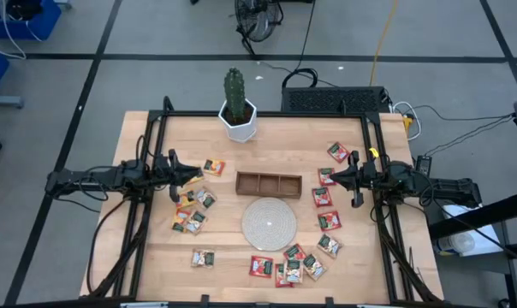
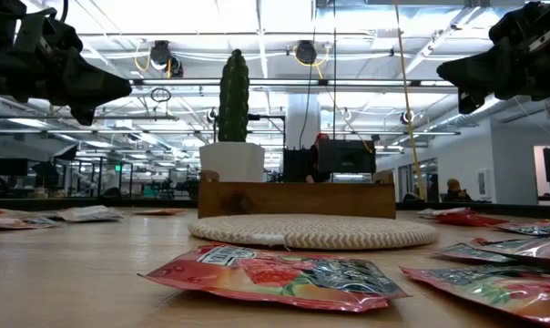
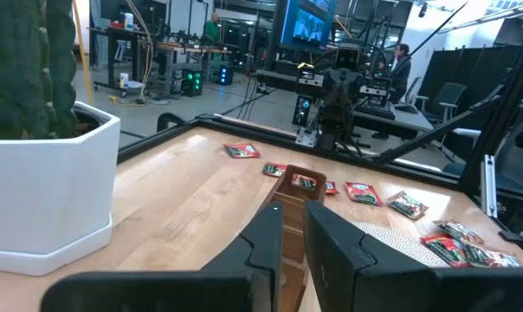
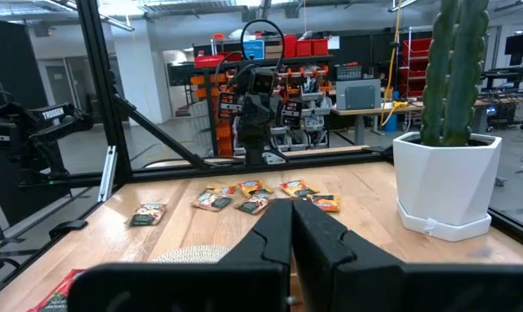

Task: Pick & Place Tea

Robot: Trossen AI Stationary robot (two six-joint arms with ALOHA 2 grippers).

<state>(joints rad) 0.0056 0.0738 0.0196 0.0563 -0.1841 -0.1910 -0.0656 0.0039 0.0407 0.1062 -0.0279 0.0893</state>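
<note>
The red sachet at the far end of its row, nearest the cactus, will be gripped by my right gripper at the lower end (image 1: 341, 156).
Several small tea sachets with red, green and orange wrappers lie flat on the wooden table: a cluster at the left (image 1: 194, 205), others at the right (image 1: 322, 197) and near the front edge (image 1: 293, 261). One sachet lies close to the low camera (image 2: 275, 276). My left gripper (image 1: 197, 174) hovers level above the left cluster, with a narrow gap between its fingers (image 3: 293, 217) and nothing in it. My right gripper (image 1: 330, 177) hovers level over the right side, shut and empty (image 4: 292, 212).
A brown three-compartment wooden tray (image 1: 269, 183) stands mid-table, with a round pale woven disc (image 1: 269, 223) just in front of it. A cactus in a white pot (image 1: 239, 111) stands at the far edge. A black frame (image 1: 361, 115) borders the table.
</note>
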